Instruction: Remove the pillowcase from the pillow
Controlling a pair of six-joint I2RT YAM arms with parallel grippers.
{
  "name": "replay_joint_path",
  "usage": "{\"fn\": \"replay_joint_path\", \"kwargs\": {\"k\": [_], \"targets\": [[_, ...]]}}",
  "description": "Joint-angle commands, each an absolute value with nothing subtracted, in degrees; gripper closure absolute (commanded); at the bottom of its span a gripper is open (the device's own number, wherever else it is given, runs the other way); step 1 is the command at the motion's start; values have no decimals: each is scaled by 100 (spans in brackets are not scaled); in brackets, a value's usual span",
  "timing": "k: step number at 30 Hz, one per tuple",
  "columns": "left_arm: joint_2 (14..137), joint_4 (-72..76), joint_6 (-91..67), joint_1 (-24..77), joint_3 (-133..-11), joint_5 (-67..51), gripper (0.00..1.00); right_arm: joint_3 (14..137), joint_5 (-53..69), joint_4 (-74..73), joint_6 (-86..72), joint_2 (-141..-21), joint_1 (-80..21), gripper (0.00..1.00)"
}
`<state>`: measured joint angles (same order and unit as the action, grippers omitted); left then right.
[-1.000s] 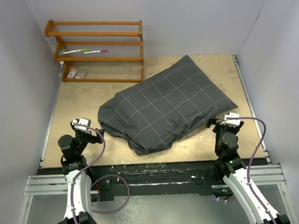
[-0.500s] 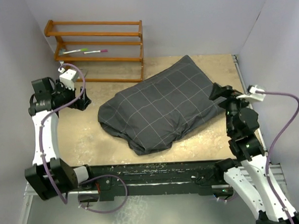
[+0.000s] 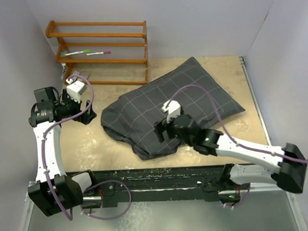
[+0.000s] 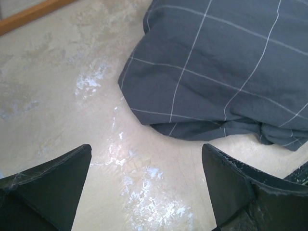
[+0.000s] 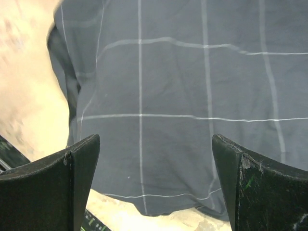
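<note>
I should next use my right gripper to grab the pillowcase's near end [image 3: 149, 127] [image 5: 114, 115] on top, just in from the pillowcase's edge that faces my left gripper.
The dark grey pillowcase [image 3: 169, 102] with its thin pale grid lies puffed up across the middle of the table. The pillow is hidden inside it; no white shows. My left gripper [image 3: 88, 116] hangs open over bare tabletop just left of the cover's left corner. In the left wrist view the pillowcase [image 4: 226, 72] fills the upper right, beyond the open left gripper [image 4: 147, 154]. My right gripper [image 3: 161, 133] hovers open above the cover's near end. In the right wrist view the checked pillowcase [image 5: 183, 96] spans the open right gripper [image 5: 156, 144], its near hem just above the table.
A wooden rack [image 3: 102, 51] stands at the back left with two markers [image 3: 87, 52] on a shelf. White walls close in the left, right and back. The black front rail [image 3: 161, 174] runs along the near table edge. My right arm [image 3: 247, 148] stretches across the near right.
The right arm has swung from the pillowcase's right side across to above its near end. The left arm rose from near its base to the left and has now edged toward the cover's left corner.
</note>
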<state>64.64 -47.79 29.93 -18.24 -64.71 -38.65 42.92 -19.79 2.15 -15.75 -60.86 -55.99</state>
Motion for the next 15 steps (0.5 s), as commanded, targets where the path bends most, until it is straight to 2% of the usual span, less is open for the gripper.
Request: {"fn": "replay_joint_path", "kwargs": {"k": [1, 11, 13, 15], "targets": [[6465, -4873, 3514, -1818, -6160, -4082, 1, 4970, -2881, -68, -1010, -7059, -6368, 0], [6453, -4858, 3700, -1811, -6007, -4400, 1, 5925, -2805, -599, -745, -8968, -6750, 1], [6439, -4828, 3675, -1811, -6007, -4549, 1, 6016, -2547, -548, -800, -9214, -6751, 4], [6387, -4794, 3650, -1820, -5986, -4685, 1, 6129, -2440, -509, -673, -9412, -6724, 13]]}}
